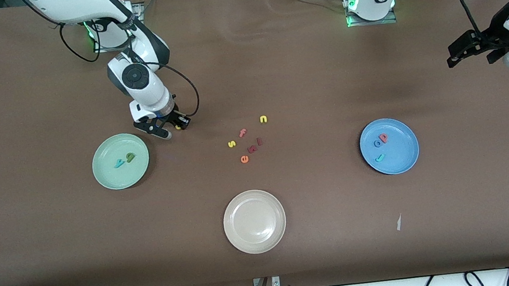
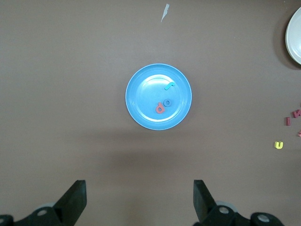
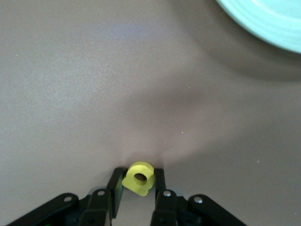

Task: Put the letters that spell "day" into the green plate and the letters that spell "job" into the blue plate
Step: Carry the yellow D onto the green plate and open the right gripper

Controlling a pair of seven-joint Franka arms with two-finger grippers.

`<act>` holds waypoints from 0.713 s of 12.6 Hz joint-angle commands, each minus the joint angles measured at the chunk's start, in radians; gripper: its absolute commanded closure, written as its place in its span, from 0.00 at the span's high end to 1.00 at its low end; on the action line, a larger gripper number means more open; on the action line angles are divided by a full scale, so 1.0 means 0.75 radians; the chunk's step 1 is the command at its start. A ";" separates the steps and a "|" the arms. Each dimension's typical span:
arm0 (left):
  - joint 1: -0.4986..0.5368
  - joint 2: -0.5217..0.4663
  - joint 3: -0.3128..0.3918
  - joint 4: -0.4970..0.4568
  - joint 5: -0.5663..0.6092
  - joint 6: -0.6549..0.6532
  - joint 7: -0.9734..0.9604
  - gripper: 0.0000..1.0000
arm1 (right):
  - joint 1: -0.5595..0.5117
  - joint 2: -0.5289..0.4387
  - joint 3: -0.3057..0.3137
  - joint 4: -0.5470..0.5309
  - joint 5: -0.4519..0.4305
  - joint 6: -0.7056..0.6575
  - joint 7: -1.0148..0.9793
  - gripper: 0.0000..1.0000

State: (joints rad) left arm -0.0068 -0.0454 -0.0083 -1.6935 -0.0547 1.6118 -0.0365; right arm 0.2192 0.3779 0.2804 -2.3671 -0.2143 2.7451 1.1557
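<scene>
The yellow a, now low over the table beside the green plate, will go down on the green plate (image 1: 122, 168) beside the light blue y, set there by my right gripper.
My right gripper (image 1: 176, 128) is low over the table, shut on the yellow a (image 3: 139, 178), just beside the green plate (image 1: 108, 178) on its side toward the robots' bases. On that plate lie a dark green letter (image 1: 130, 156) and the light blue y (image 1: 118, 164). The blue plate (image 1: 402, 159) holds the blue o (image 1: 377, 143), the pinkish-red b (image 1: 383, 137) and the teal j (image 1: 380, 157). My left gripper (image 1: 471, 50) waits open and empty at the left arm's end of the table; its wrist view shows the blue plate (image 2: 141, 108) with both fingers (image 2: 75, 197) wide apart.
Between the two plates lie loose letters: a yellow n (image 1: 263, 119), a pink f (image 1: 242, 133), a yellow s (image 1: 232, 144), two dark red ones (image 1: 256, 145) and an orange e (image 1: 244, 159). A cream-white plate (image 1: 257, 242) sits nearer the camera, with a paper scrap (image 1: 399, 222) beside it.
</scene>
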 commanded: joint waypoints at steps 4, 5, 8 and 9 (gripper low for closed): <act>-0.009 0.001 0.001 0.025 0.028 -0.004 0.020 1.00 | -0.081 -0.095 -0.045 0.067 -0.013 -0.115 -0.268 0.23; -0.009 0.001 0.001 0.025 0.028 -0.004 0.022 1.00 | -0.142 -0.117 -0.042 0.132 -0.003 -0.239 -0.398 0.23; -0.009 0.001 0.001 0.025 0.028 -0.006 0.022 1.00 | -0.237 -0.168 -0.053 0.325 0.010 -0.587 -0.763 0.24; -0.009 0.001 0.001 0.025 0.028 -0.006 0.022 1.00 | -0.259 -0.166 -0.087 0.342 0.010 -0.602 -0.861 0.24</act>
State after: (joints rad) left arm -0.0094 -0.0454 -0.0086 -1.6904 -0.0547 1.6121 -0.0351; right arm 0.0508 0.2603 0.2300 -2.1475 -0.2148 2.3540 0.6323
